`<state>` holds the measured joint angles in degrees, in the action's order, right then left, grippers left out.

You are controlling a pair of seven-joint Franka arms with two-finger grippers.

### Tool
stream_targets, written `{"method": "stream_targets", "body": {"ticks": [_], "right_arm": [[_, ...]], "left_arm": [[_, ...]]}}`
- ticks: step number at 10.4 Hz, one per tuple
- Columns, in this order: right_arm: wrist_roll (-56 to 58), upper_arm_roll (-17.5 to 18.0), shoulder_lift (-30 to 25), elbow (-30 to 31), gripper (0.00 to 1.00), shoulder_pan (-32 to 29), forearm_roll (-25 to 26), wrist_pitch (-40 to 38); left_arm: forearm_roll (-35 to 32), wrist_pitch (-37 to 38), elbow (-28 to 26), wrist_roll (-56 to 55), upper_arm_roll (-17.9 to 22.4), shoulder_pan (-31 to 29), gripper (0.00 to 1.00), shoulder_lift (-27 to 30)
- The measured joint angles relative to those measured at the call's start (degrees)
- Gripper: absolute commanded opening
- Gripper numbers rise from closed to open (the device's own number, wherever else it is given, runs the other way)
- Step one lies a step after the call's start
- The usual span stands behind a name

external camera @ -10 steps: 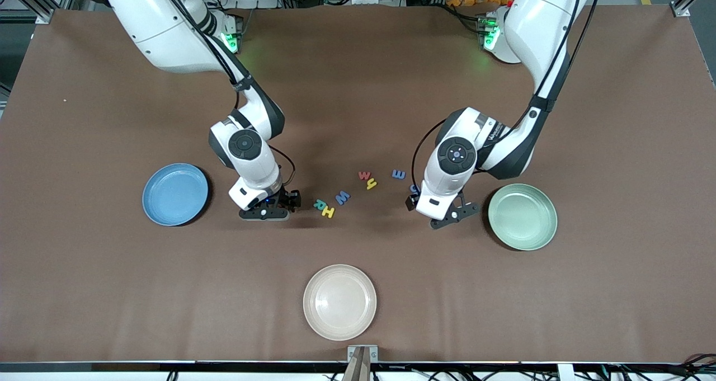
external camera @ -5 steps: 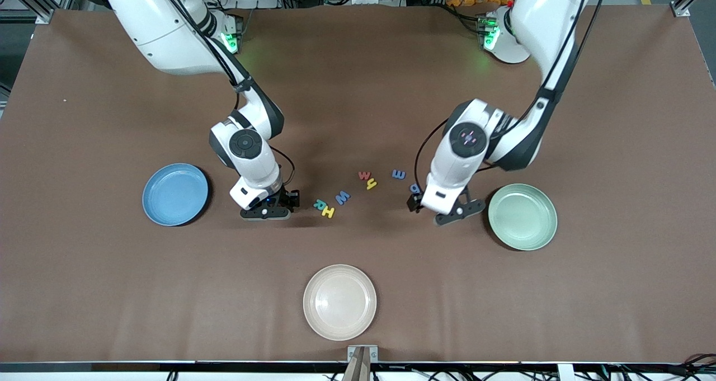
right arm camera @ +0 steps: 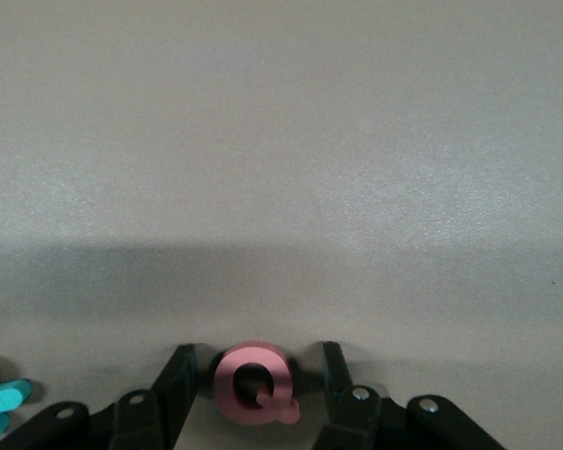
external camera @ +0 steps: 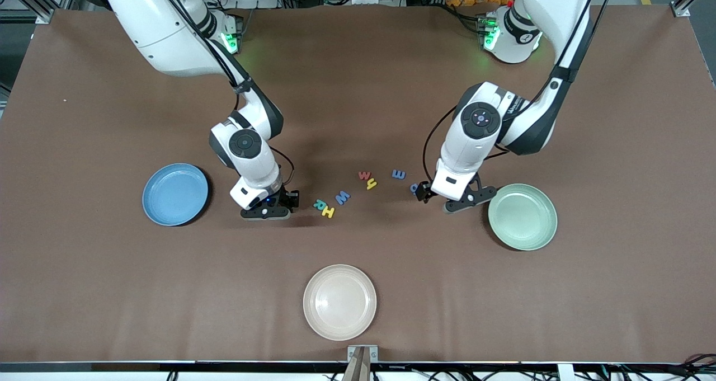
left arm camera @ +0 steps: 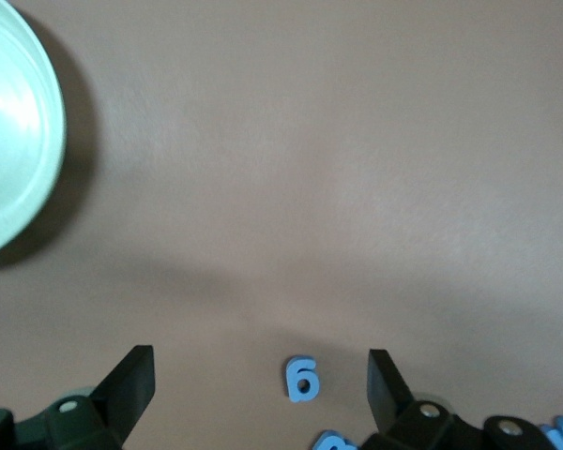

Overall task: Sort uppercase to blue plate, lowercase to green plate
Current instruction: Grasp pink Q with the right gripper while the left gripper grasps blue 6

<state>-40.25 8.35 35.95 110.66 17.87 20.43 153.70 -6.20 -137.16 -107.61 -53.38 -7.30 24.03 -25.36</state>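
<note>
My left gripper should grip the sides of the blue g (external camera: 413, 187) (left arm camera: 302, 379) beside the blue m, because this lowercase letter belongs on the green plate.
My right gripper (external camera: 288, 201) is low at the table beside the blue plate (external camera: 175, 194). In the right wrist view its fingers (right arm camera: 176, 380) stand close on either side of the red Q (right arm camera: 253, 382), with thin gaps showing. Green R (external camera: 319, 204), yellow H (external camera: 328, 212) and blue W (external camera: 342, 197) lie beside it. Red w (external camera: 364, 175), yellow y (external camera: 371, 184) and blue m (external camera: 398, 174) lie mid-table. My left gripper (left arm camera: 261, 361) is wide open above the blue g (left arm camera: 302, 378), next to the green plate (external camera: 522, 216).
A cream plate (external camera: 339, 301) sits near the table's front edge, nearer to the front camera than the letters. The green plate's rim (left arm camera: 38, 141) shows in the left wrist view. Both arms reach in from their bases over the table's middle.
My left arm has risen a little and moved slightly sideways. My right gripper has barely moved.
</note>
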Motion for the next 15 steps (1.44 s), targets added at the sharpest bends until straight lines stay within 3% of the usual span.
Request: {"method": "stream_targets", "body": {"ticks": [6, 11, 15], "right_arm": [[0.0, 0.0, -0.01, 0.06, 0.6, 0.0, 0.02, -0.02], [0.02, 0.02, -0.12, 0.07, 0.47, -0.01, 0.05, -0.08], [0.15, 0.13, -0.22, 0.07, 0.38, -0.05, 0.06, -0.06]], "left_arm": [[0.0, -1.23, 0.93, -0.93, -0.12, 2.79, 1.0, -3.98], [-0.38, -1.26, 3.74, -6.09, -0.02, 6.55, 1.0, -10.26], [-1.88, -1.27, 4.03, -6.09, 0.63, 5.63, 1.0, -11.14]]}}
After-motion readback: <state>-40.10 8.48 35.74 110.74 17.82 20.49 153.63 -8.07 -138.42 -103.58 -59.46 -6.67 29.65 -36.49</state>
